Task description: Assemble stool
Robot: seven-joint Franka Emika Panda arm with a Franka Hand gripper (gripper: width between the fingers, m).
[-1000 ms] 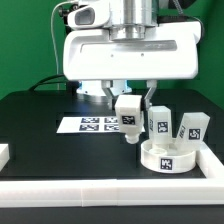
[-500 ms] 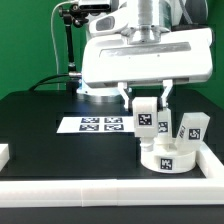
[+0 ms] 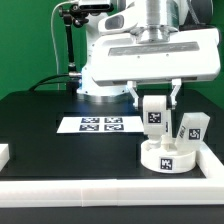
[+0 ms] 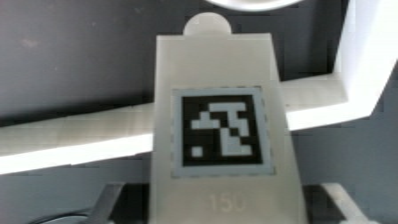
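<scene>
Next, my gripper releases the white leg block upright on the round seat's side [image 3: 157, 146] nearest the marker board.
My gripper [image 3: 154, 101] is shut on a white leg block [image 3: 154, 113] with a black-and-white tag, held upright in the air just above the round ring-shaped seat [image 3: 168, 155] at the exterior view's right. In the wrist view the held leg block [image 4: 222, 110] fills the middle, its tag facing the camera, with a finger [image 4: 121, 195] on each side of its base. Another leg block [image 3: 192, 128] stands in the seat, and a further one is mostly hidden behind the held block.
The marker board [image 3: 98, 125] lies flat left of the seat. A long white border rail [image 3: 110, 189] runs along the table's front and turns up the right side [image 3: 212, 150]. A small white block [image 3: 4, 154] sits at the left edge.
The arm has carried the leg block to the exterior view's right, from beside the marker board to just above the seat's near left edge. The seat and other blocks have not moved.
</scene>
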